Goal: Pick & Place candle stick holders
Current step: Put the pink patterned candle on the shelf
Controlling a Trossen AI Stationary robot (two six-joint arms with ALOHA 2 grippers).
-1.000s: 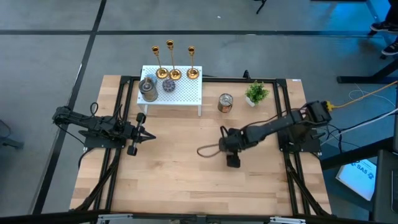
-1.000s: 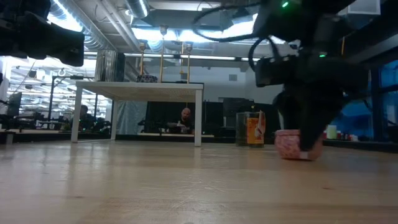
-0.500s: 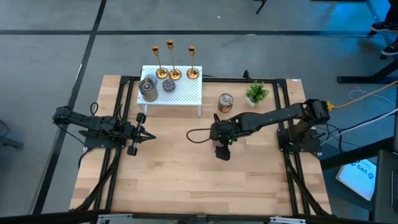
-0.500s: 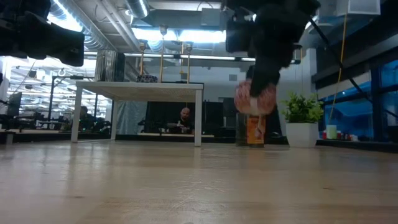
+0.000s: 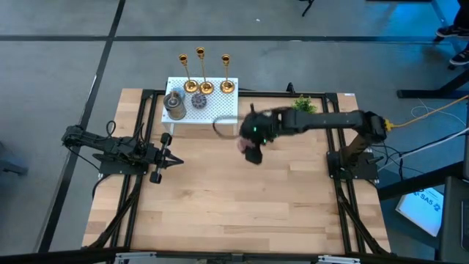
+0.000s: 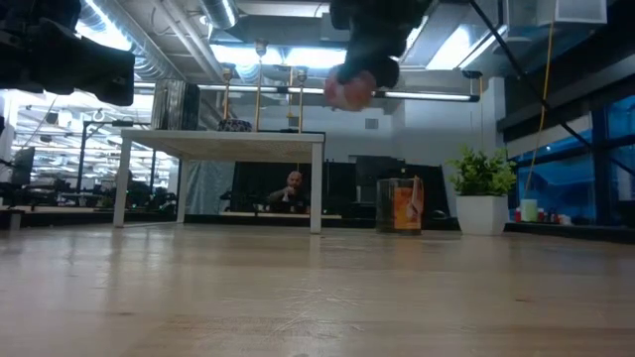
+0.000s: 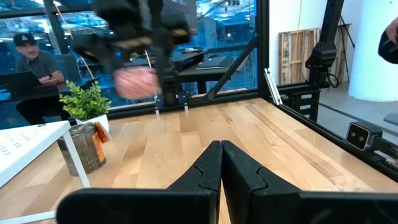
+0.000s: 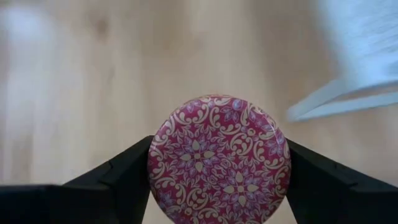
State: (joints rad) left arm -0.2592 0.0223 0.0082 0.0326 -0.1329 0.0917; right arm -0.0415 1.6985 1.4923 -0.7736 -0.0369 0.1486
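Note:
The robot's right gripper will set the pink disc down on the white stand [image 5: 218, 102] next to the speckled disc.
Three gold candle stick holders [image 5: 200, 73] stand by their round bases along the far edge of a white perforated stand [image 5: 216, 110]; their stems show in the low view [image 6: 260, 89]. My right gripper [image 5: 253, 150] is high above the table near the stand's right end, shut on a round pink patterned disc [image 8: 219, 158], which also shows in the low view [image 6: 349, 89] and the left wrist view [image 7: 137, 82]. My left gripper [image 5: 174, 160] is shut and empty at the table's left; its own view shows the fingers together [image 7: 221, 163]. My right gripper pinches the pink disc by its round rim [image 8: 155, 163] between the two fingers, one on each side. The fingers point down from above, and the patterned face looks up at the wrist camera. The disc is lifted clear of the table, level.
On the stand lie a silver tin [image 5: 174, 105] and a speckled disc [image 5: 198, 100]. A copper tin [image 6: 400, 205] and a small potted plant [image 5: 302, 105] stand at the table's far right. A person sits beyond the table [image 6: 290, 188].
My right gripper has risen from the table's right middle and gone toward the far left, toward the white stand, carrying the pink disc, which was on the table and is now lifted high.

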